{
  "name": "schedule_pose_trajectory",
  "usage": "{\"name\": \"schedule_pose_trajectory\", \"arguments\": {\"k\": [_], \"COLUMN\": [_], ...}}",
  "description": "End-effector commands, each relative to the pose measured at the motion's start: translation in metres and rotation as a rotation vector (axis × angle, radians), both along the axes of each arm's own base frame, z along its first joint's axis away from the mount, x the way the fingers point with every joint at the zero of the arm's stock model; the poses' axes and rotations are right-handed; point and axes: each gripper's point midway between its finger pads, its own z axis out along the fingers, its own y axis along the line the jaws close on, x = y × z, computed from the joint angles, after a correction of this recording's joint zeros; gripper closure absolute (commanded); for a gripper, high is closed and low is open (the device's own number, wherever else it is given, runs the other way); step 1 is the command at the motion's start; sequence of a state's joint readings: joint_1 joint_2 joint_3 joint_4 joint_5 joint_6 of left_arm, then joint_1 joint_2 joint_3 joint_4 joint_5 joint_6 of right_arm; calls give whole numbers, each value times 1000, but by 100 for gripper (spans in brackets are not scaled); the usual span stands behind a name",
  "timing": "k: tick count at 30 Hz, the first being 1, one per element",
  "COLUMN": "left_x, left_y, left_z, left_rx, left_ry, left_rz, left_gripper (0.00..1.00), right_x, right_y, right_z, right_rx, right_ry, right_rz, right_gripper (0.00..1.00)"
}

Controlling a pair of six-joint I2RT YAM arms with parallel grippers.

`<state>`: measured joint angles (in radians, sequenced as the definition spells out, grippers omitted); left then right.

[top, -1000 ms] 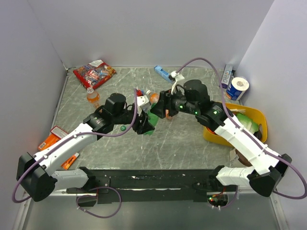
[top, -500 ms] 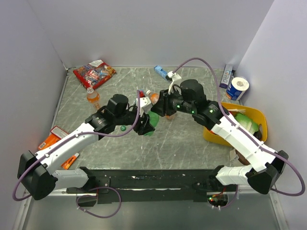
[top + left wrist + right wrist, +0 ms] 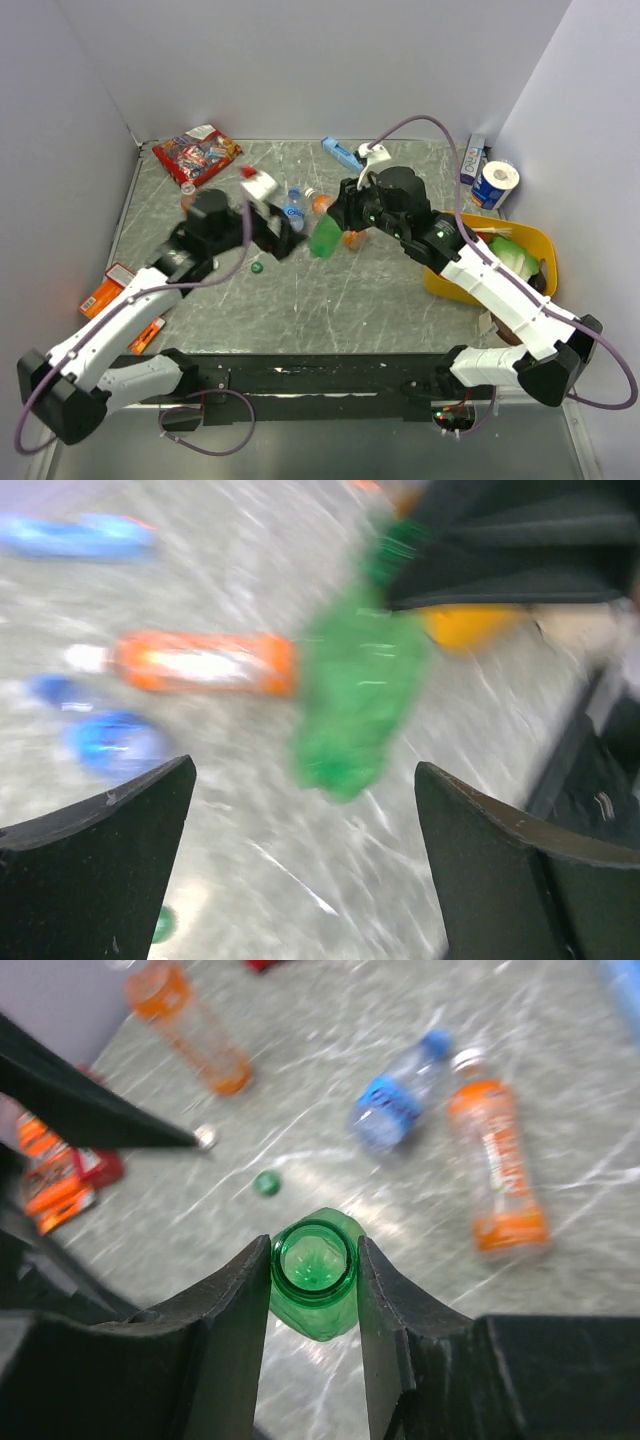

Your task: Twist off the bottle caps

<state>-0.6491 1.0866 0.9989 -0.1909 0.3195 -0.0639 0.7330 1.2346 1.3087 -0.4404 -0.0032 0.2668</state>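
Observation:
The green bottle will go down from my right gripper onto the bare table [image 3: 250,239] [image 3: 289,1118], and I should set it just behind the small green cap.
My right gripper [image 3: 313,1260] is shut on the neck of the green bottle [image 3: 325,238]. Its mouth [image 3: 313,1258] is open, with no cap on it. A small green cap [image 3: 266,1182] lies on the table to the left, also in the top view [image 3: 257,267]. My left gripper [image 3: 280,238] stands wide open and empty, just left of the green bottle [image 3: 360,700] and apart from it. A clear bottle with a blue label [image 3: 400,1100] and an orange bottle [image 3: 500,1170] lie capped behind. A second orange bottle [image 3: 190,1025] stands far left.
A red snack bag [image 3: 196,152] lies at the back left and a blue packet [image 3: 340,152] at the back middle. A yellow bin [image 3: 530,245] and a blue-white roll [image 3: 493,185] stand on the right. Orange packets [image 3: 105,290] lie along the left edge.
My left gripper has opened, let go of the green bottle and pulled back to the left. My right gripper has closed on the bottle's neck and now holds it alone.

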Motion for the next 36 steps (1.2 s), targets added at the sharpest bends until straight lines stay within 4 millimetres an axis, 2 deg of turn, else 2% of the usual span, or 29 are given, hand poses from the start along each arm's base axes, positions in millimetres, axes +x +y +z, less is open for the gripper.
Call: {"name": "schedule_pose_trajectory", "arguments": {"k": [1, 2, 3, 4, 5, 6, 7, 8, 9, 10, 11, 12, 13, 14, 15, 16, 17, 22, 24, 25, 36], "left_x": [38, 56, 62, 67, 78, 81, 81, 82, 82, 81, 79, 78, 77, 77, 76, 76, 76, 76, 77, 77, 77], "left_y": [68, 102, 120, 142, 176, 193, 207, 219, 234, 240, 246, 250, 253, 254, 258, 258, 259, 256, 254, 253, 250], "left_z": [70, 76, 81, 84, 84, 83, 83, 82, 83, 83, 85, 85, 86, 86, 87, 87, 87, 87, 87, 87, 86], "left_rx": [-230, -246, -269, -274, -266, -257, -246, -231, -225, -225, -231, -230, -233, -237, -237, -235, -238, -253, -255, -257, -256], "left_ry": [-121, -141, -146, -160, -177, -184, -187, -195, -207, -215, -223, -230, -234, -233, -237, -236, -235, -232, -228, -227, -220], "left_rz": [252, 386, 465, 558, 716, 798, 862, 915, 999, 1029, 1058, 1084, 1096, 1107, 1123, 1128, 1132, 1112, 1105, 1102, 1085], "left_gripper": [4, 4, 4, 4, 4, 4, 4, 4, 4, 4, 4, 4, 4, 4, 4, 4, 4, 4, 4, 4, 4], "right_x": [36, 44, 43, 49, 59, 58, 61, 69, 68, 70, 78, 79, 79, 85, 88, 88, 94, 109, 112, 115, 124], "right_y": [-7, -1, 11, 18, 29, 43, 55, 70, 82, 93, 107, 118, 129, 142, 149, 158, 168, 197, 204, 208, 226], "right_z": [52, 46, 47, 56, 43, 42, 52, 37, 35, 39, 28, 24, 31, 12, 9, 15, -3, -25, -28, -40, -83], "right_rx": [33, 9, 3, 4, -51, -58, -36, -59, -56, -48, -56, -60, -48, -81, -91, -90, -121, -150, -152, -170, -186], "right_ry": [-196, -203, -220, -251, -251, -254, -274, -257, -258, -273, -272, -275, -290, -279, -285, -306, -295, -311, -317, -308, -268], "right_rz": [-141, -145, -130, -141, -149, -126, -112, -96, -78, -65, -55, -43, -33, -20, -22, -15, -10, -1, 3, 6, 13], "right_gripper": [100, 100, 100, 100, 100, 100, 100, 100, 100, 100, 100, 100, 100, 100, 100, 100, 100, 100, 100, 100, 100]}}
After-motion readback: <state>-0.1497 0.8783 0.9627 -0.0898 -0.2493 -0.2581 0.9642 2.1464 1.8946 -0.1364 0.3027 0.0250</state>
